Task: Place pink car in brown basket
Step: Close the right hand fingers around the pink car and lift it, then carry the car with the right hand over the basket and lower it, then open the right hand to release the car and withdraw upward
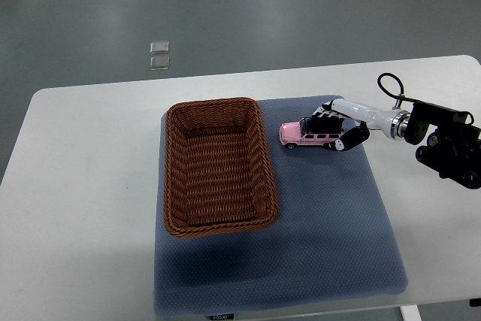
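Observation:
The pink car will go down inside the far half of the brown basket (pixel 205 140), where I will set it with my right gripper. The car still rests on the mat.
A pink toy car (pixel 304 135) lies on the blue-grey mat (pixel 331 216), just right of the brown wicker basket (pixel 174 178). My right hand (pixel 337 130) reaches in from the right edge and has its black-tipped fingers (pixel 325 120) curled over the car's roof and rear, the thumb on the near side. The car still looks to be resting on the mat. The basket is rectangular, holds nothing and stands on the mat's left part. My left arm does not show.
The mat lies on a white table (pixel 83 186) with rounded corners. Two small grey squares (pixel 159 55) sit on the floor beyond the table's far edge. A black cable loop (pixel 389 84) rises from my right wrist.

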